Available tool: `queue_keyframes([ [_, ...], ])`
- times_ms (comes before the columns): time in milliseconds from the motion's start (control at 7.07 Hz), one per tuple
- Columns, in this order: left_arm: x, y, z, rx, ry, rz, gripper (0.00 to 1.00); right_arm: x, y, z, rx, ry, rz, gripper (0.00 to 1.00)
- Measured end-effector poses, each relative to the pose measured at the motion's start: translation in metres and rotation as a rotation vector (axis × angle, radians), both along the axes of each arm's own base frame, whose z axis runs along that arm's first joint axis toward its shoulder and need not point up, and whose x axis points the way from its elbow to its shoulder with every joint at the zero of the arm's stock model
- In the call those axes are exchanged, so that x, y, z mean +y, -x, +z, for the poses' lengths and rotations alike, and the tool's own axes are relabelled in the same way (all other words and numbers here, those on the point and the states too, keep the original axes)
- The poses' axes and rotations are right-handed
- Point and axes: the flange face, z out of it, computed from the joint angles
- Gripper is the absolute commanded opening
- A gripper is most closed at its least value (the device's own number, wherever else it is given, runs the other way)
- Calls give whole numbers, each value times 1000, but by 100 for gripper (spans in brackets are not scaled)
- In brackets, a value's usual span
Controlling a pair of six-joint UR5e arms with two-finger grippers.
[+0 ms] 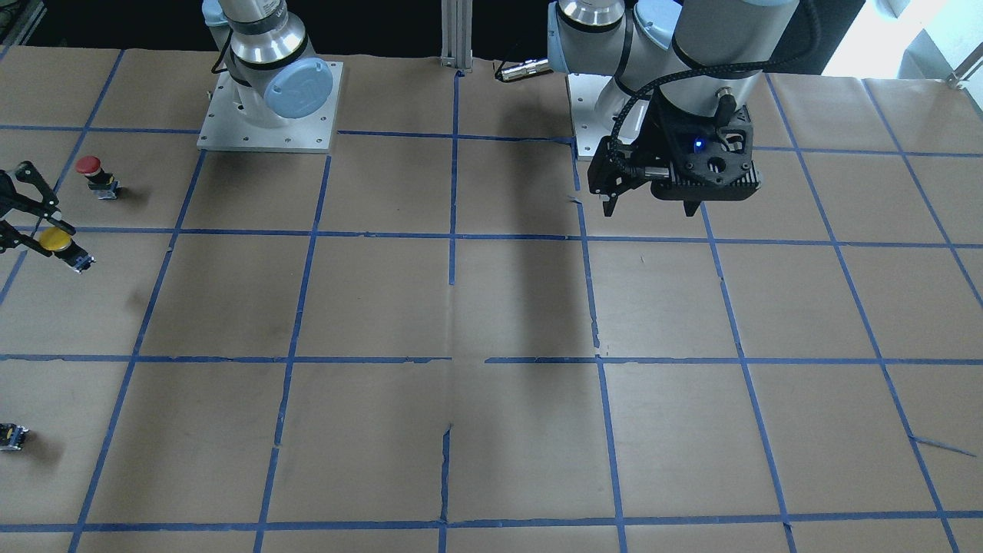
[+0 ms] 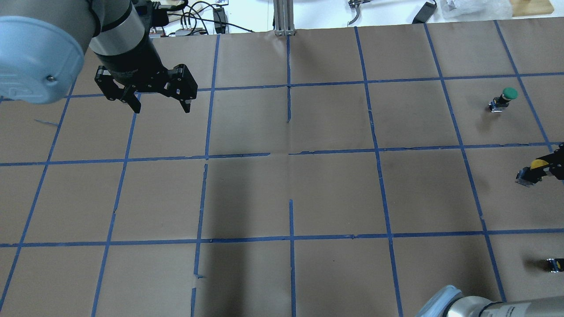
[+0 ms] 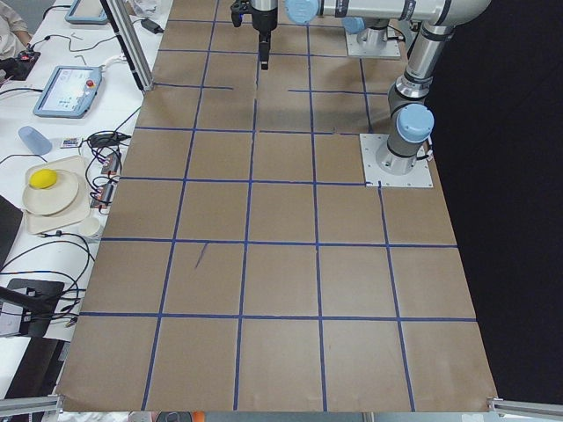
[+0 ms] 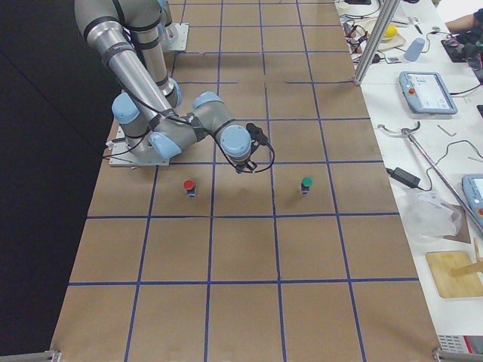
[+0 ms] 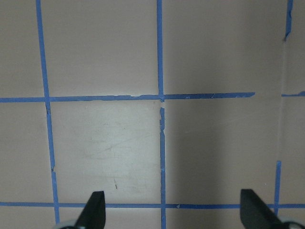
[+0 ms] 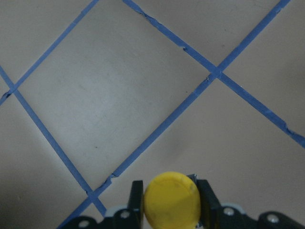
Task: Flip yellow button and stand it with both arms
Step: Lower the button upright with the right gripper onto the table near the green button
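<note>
My right gripper has the yellow button. Next, I set it down with that gripper on the bare paper inside the tape square [image 1: 77,294] next to the red-capped button's square.
The yellow button [image 6: 171,206] sits between the fingers [image 6: 137,196] of my right gripper [image 6: 171,188], which is shut on it, cap towards the wrist camera. In the front-facing view the right gripper [image 1: 44,230] is at the far left edge and holds the button [image 1: 58,241] tilted, its body and metallic base pointing down and outward. In the overhead view the button [image 2: 536,165] is at the right edge in the right gripper [image 2: 551,169]. My left gripper [image 2: 161,108] is open and empty, far off above the paper; it also shows in the front-facing view [image 1: 651,209] and the left wrist view [image 5: 174,212].
A red-capped button [image 1: 91,172] stands near the yellow one. A green-capped button [image 2: 506,96] stands further out. In the overhead view, the red-capped button's small black base shows at the right edge. Brown paper with a blue tape grid [image 2: 291,154] covers the table.
</note>
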Motion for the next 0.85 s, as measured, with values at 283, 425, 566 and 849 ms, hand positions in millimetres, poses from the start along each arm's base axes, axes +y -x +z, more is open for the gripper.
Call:
queue_keyframes([
  [283,0,1,3,27,4,0,100,-2,20,-20,-1,49,59,16],
  [425,-2,0,6,31,14,-3,100,-3,29,-25,-6,66,58,17],
  [566,-3,0,7,34,19,-5,100,-6,35,-30,-17,77,54,17],
  [849,-3,0,7,36,24,-7,100,-8,43,-45,-44,72,48,22],
])
